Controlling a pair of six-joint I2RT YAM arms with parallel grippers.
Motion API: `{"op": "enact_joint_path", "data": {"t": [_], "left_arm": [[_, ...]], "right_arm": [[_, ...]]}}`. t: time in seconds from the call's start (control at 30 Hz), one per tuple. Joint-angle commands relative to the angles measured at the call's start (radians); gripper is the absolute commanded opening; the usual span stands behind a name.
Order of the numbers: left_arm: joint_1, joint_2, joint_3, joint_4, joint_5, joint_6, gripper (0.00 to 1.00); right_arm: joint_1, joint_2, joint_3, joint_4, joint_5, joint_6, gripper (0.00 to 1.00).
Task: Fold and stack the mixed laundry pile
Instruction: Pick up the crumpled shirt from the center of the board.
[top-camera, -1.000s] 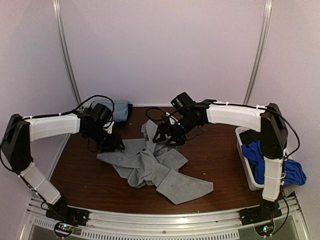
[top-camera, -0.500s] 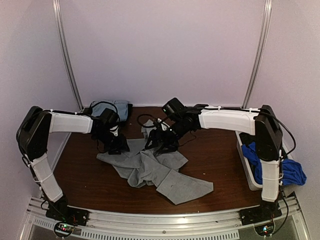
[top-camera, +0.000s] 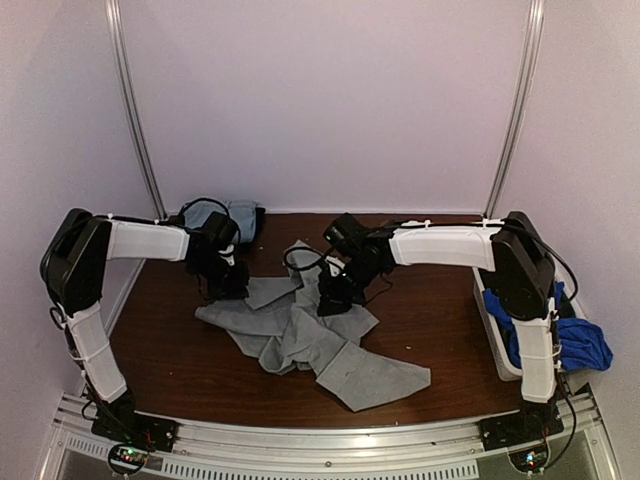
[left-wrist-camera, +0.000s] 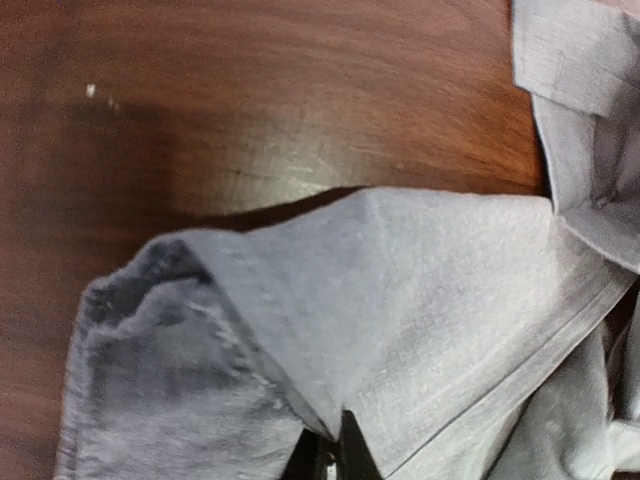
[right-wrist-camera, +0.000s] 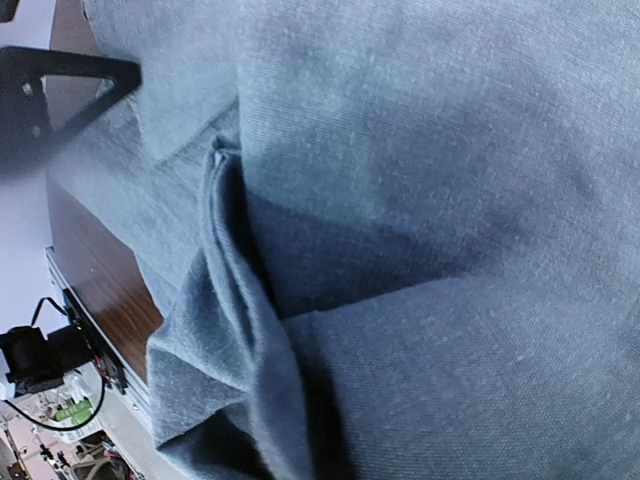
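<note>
I should spread the grey garment flat and let it go before my left gripper takes the garment's far edge (left-wrist-camera: 300, 215), as its middle is bunched in folds.
A light grey garment (top-camera: 300, 335) lies crumpled and spread across the middle of the brown table (top-camera: 170, 350). My left gripper (top-camera: 232, 288) sits at its far left corner. In the left wrist view the left gripper (left-wrist-camera: 330, 455) is pinched shut on a fold of the grey cloth (left-wrist-camera: 440, 300), lifting it into a ridge. My right gripper (top-camera: 333, 298) presses into the garment's upper middle. In the right wrist view grey cloth (right-wrist-camera: 420, 200) fills the frame and hides the fingers, with folds gathered toward the bottom.
A white bin (top-camera: 490, 325) at the right edge holds a royal-blue piece (top-camera: 575, 340) that hangs over its side. At the back left a light blue-grey piece (top-camera: 238, 215) rests on a dark piece (top-camera: 258, 222). Vertical rails stand at both back corners.
Both arms have lowered onto the grey garment and both grippers have shut. The cloth's left corner and upper middle have bunched slightly.
</note>
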Motion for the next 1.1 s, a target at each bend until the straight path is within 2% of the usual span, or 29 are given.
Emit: {"op": "enact_joint_path", "data": {"t": [0.0,0.17,0.43,0.57,0.73,0.83,0.87,0.9,0.97,1.0,1.07], "left_arm": [[0.033,-0.093,0.037,-0.032,-0.044,0.004,0.00],[0.066,-0.216,0.029,-0.093,-0.048,0.023,0.00],[0.196,-0.409,-0.002,-0.261,0.000,0.051,0.00],[0.274,-0.444,-0.034,-0.357,0.004,0.088,0.00],[0.325,-0.465,-0.112,-0.350,-0.016,0.095,0.00],[0.326,-0.429,-0.133,-0.319,0.004,0.107,0.00],[0.326,-0.398,-0.132,-0.315,0.015,0.115,0.00],[0.326,-0.384,-0.134,-0.286,0.059,0.131,0.00],[0.326,-0.360,-0.131,-0.235,0.112,0.159,0.00],[0.326,-0.346,-0.115,-0.235,0.120,0.174,0.00],[0.326,-0.322,-0.079,-0.241,0.124,0.208,0.07]], "right_arm": [[-0.022,-0.116,-0.071,-0.067,0.076,-0.037,0.00],[-0.071,-0.298,-0.216,-0.104,0.113,-0.055,0.00],[-0.189,-0.591,-0.428,-0.253,0.154,-0.120,0.00],[-0.274,-0.703,-0.571,-0.310,0.191,-0.135,0.00],[-0.379,-0.808,-0.741,-0.315,0.227,-0.139,0.00],[-0.383,-0.790,-0.808,-0.258,0.162,-0.167,0.00],[-0.380,-0.772,-0.807,-0.247,0.116,-0.186,0.03],[-0.368,-0.760,-0.792,-0.242,0.080,-0.211,0.20],[-0.337,-0.760,-0.710,-0.254,0.082,-0.269,0.67],[-0.332,-0.758,-0.661,-0.260,0.087,-0.293,0.79],[-0.332,-0.733,-0.556,-0.271,0.110,-0.328,0.85]]}}
